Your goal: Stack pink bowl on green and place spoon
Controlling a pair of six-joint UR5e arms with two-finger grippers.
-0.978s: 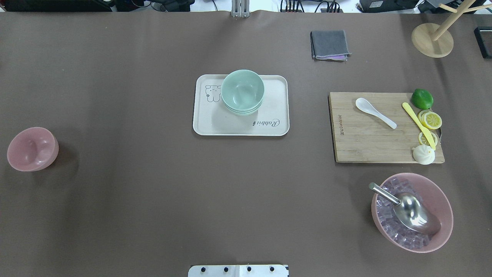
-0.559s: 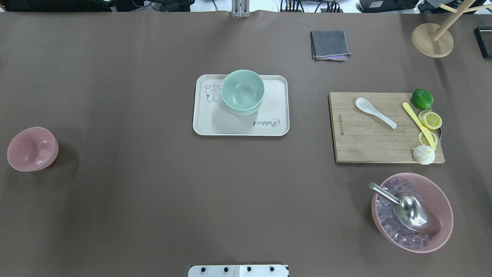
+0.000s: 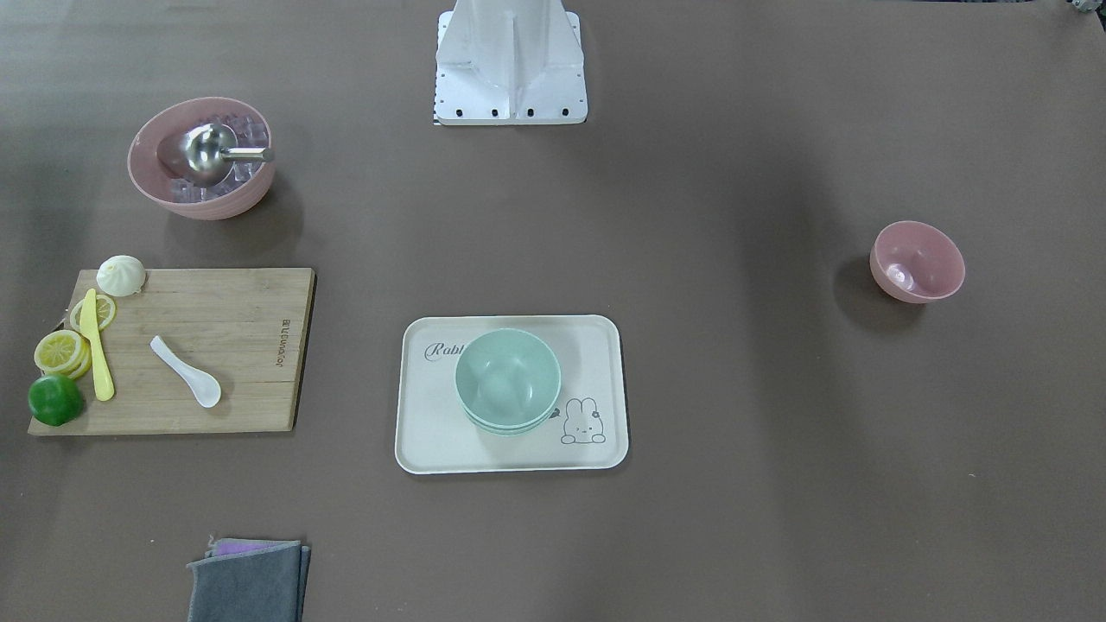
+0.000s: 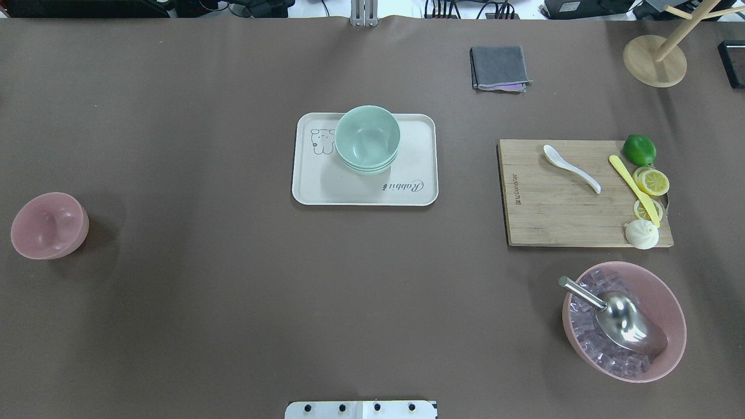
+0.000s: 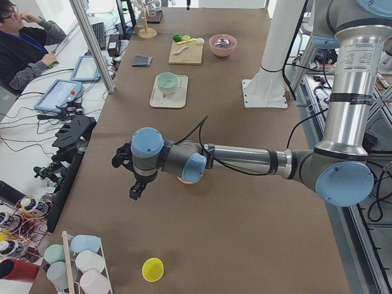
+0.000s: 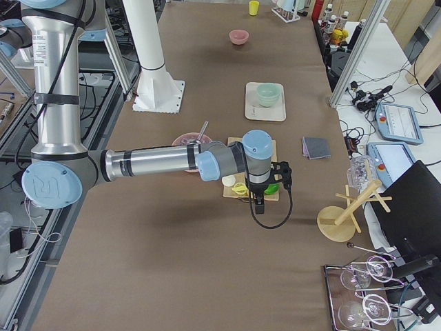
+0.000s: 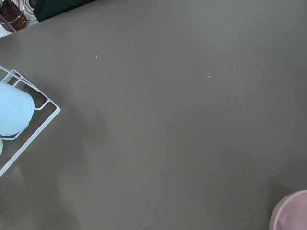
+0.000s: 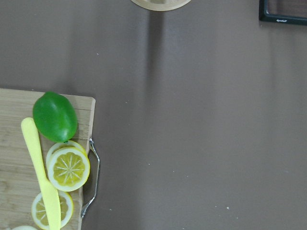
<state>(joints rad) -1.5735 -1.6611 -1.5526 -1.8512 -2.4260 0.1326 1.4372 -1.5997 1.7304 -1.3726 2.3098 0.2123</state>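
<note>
I should next move my left gripper to the small pink bowl and grab the bowl's rim (image 3: 961, 271) (image 7: 271, 224) on the side farthest from the rabbit tray.
The small pink bowl (image 4: 49, 225) stands alone at the table's left end; its rim shows in the left wrist view (image 7: 292, 213). The stacked green bowls (image 4: 367, 138) sit on the cream rabbit tray (image 4: 419, 192) at mid table. The white spoon (image 4: 571, 169) lies on the wooden cutting board (image 4: 547, 215). My left gripper (image 5: 138, 188) shows only in the exterior left view, hanging near the pink bowl; I cannot tell its state. My right gripper (image 6: 258, 202) shows only in the exterior right view, over the board's lime end; I cannot tell its state.
On the board lie a lime (image 4: 639, 149), lemon slices, a yellow knife (image 4: 634, 189) and a bun. A large pink bowl (image 4: 669, 308) holds ice cubes and a metal scoop. A grey cloth (image 4: 499, 67) and wooden stand (image 4: 646, 61) sit far back. A cup rack (image 7: 14, 115) stands beyond the pink bowl.
The white spoon's bowl end looks narrower and slightly shifted on the board, as if turned on its side. Nothing else has visibly moved.
</note>
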